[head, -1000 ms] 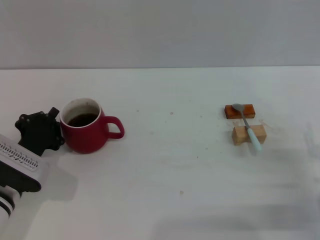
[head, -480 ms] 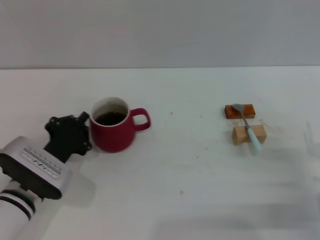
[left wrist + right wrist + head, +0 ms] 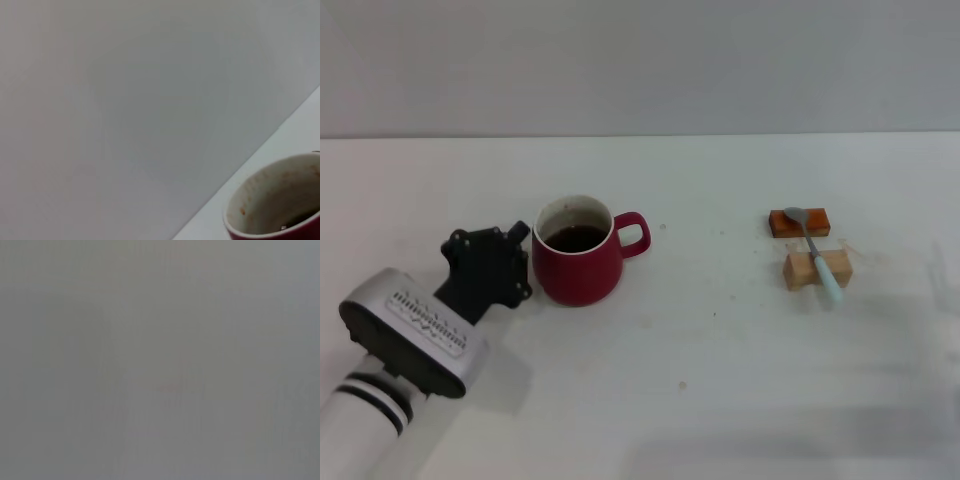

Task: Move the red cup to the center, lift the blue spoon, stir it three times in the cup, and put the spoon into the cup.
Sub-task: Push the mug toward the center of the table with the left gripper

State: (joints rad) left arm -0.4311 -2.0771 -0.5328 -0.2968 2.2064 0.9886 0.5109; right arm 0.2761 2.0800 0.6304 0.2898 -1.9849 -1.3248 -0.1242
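Observation:
My left gripper is going to push the red cup across the bare tabletop, a short way point(image 3: 643, 297) toward the tan block.
The red cup point(image 3: 576, 264) stands on the white table point(image 3: 720, 380), left of the middle, with dark liquid inside and its handle pointing right. My left gripper point(image 3: 518, 266) is right against the cup's left side. The cup's rim also shows in the left wrist view point(image 3: 275, 205). The blue spoon point(image 3: 817, 255) lies at the right, its grey bowl on an orange block point(image 3: 799, 222) and its pale-blue handle across a tan block point(image 3: 817, 269). The right gripper is out of view; its wrist view shows only plain grey.
My left arm point(image 3: 405, 335) reaches in from the lower left corner. A grey wall point(image 3: 640, 60) rises behind the table's far edge. Bare white tabletop lies between the cup and the blocks.
My left gripper and the red cup have moved together to the right, from the far left toward the middle. The spoon and blocks have not moved.

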